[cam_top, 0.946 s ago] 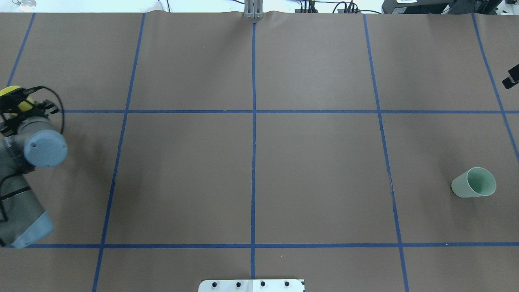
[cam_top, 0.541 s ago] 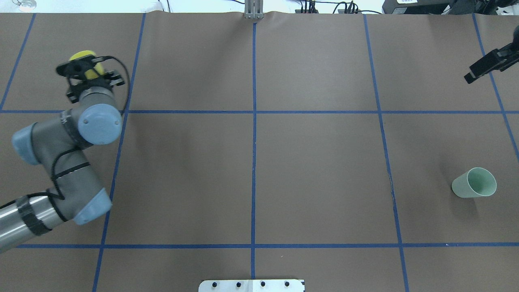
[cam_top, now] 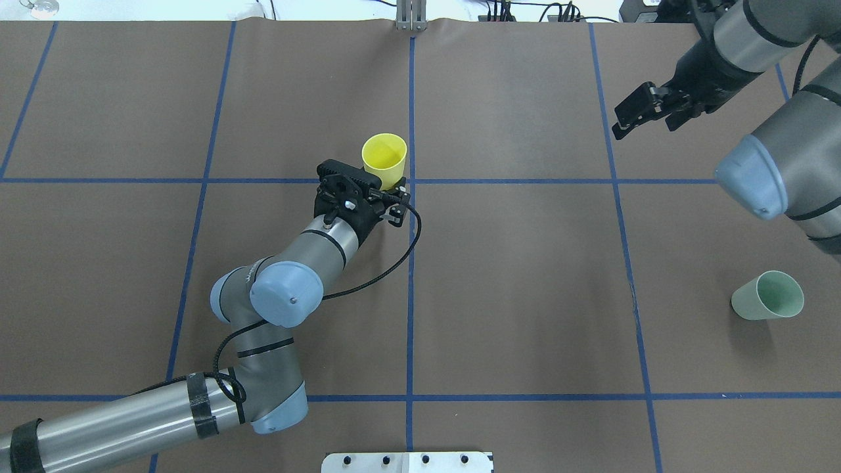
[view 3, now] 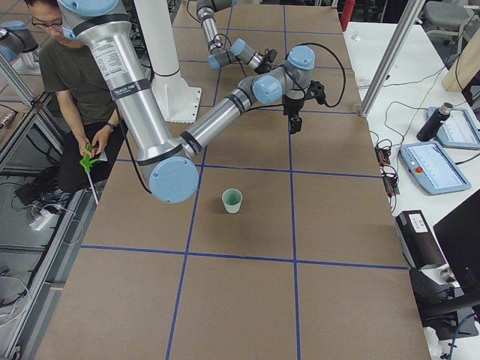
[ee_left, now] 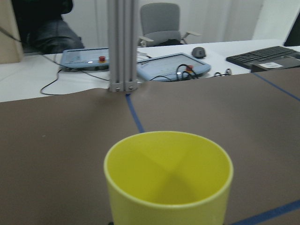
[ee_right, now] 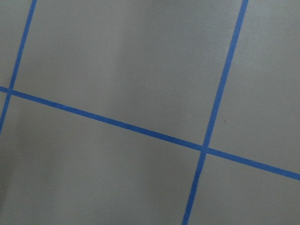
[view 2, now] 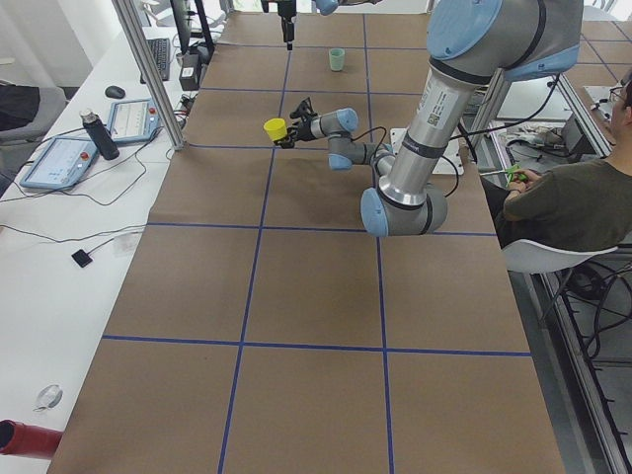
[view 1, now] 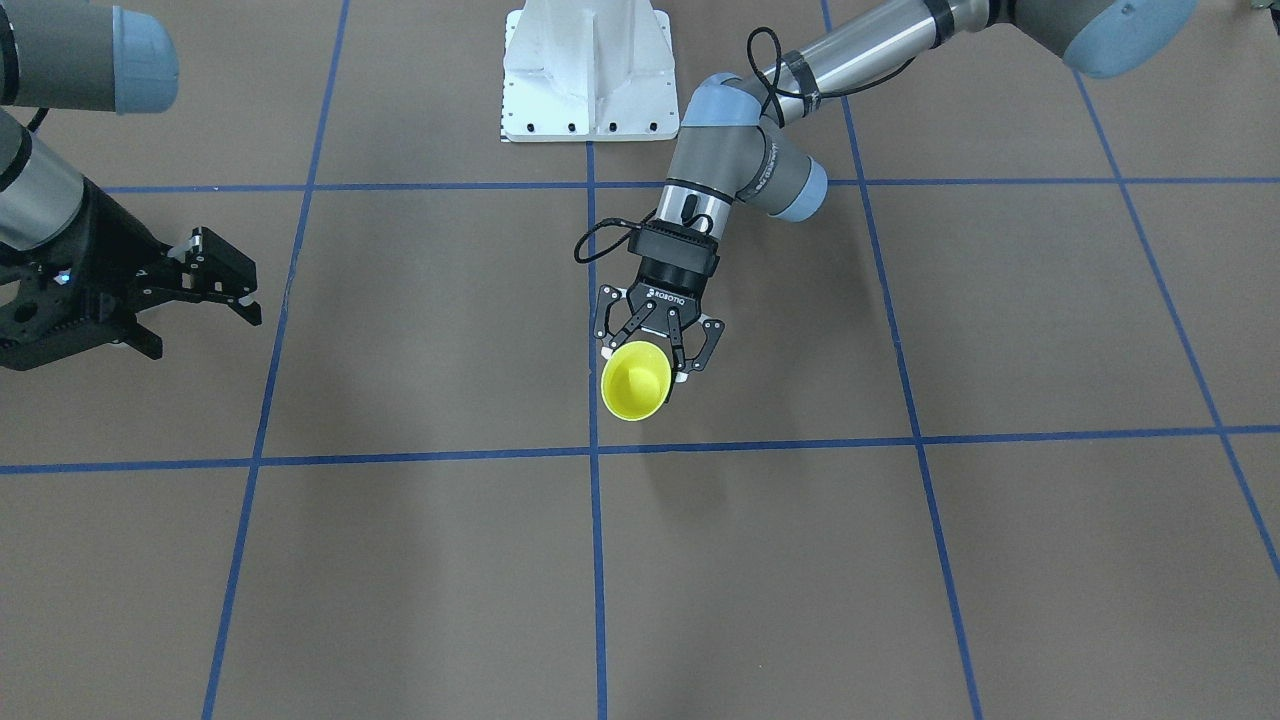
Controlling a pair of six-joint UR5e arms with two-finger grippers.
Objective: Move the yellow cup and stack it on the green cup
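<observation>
Next, I release the yellow cup from my left gripper into my right gripper, up above the table beside the centre tape line (view 1: pixel 524 317). The yellow cup is now near the table's centre line.
My left gripper (cam_top: pixel 386 189) is shut on the base of the yellow cup (cam_top: pixel 384 157), holding it near the table's centre line with its mouth facing up. The same cup shows in the front view (view 1: pixel 636 381), below the left gripper (view 1: pixel 655 350), and it fills the left wrist view (ee_left: pixel 168 178). The green cup (cam_top: pixel 769 295) stands upright and alone at the right of the table, also seen in the right side view (view 3: pixel 232 200). My right gripper (cam_top: pixel 642 130) hangs open and empty over the far right squares, well away from both cups.
Blue tape lines divide the brown table cover (cam_top: pixel 525 263) into squares. The white robot base plate (cam_top: pixel 407 463) sits at the near edge, and an aluminium post (cam_top: pixel 410 16) at the far edge. A seated person (view 2: pixel 563 197) is beside the table. A desk behind holds tablets (ee_left: pixel 168 65).
My left arm has swung from the far left edge to the table's centre with the yellow cup. The right arm has come farther in from the right edge. The green cup has not moved.
</observation>
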